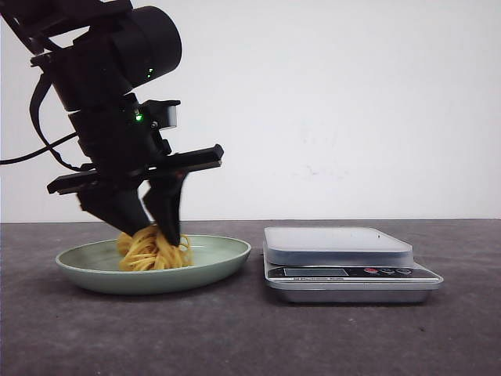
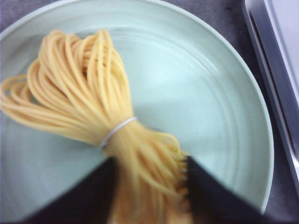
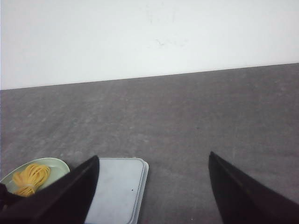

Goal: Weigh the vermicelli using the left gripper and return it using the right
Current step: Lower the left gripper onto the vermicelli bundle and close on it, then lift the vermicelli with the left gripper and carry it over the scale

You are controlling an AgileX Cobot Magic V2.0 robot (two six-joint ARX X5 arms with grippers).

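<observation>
Next, I release the vermicelli with my left gripper around the middle of the silver kitchen scale's pale raised tray (image 1: 349, 236).
The vermicelli (image 1: 153, 251), a yellow-orange noodle bundle tied with a white band, lies on the pale green plate (image 1: 215, 262) at the left. My left gripper (image 1: 153, 233) reaches down into the plate, and its two fingers press on both sides of the bundle's end. In the left wrist view the strands (image 2: 79, 88) fill the gap between the jaws of the left gripper (image 2: 148, 163) over the plate (image 2: 210, 84). My right gripper (image 3: 153, 158) is open and empty, high above the table. It does not show in the front view.
A silver kitchen scale (image 1: 337, 243) stands just right of the plate; its edge shows in the left wrist view (image 2: 280, 46). The right wrist view shows the scale (image 3: 117, 186), the plate (image 3: 58, 165) and the vermicelli (image 3: 32, 178) below. A white wall stands behind the dark grey table.
</observation>
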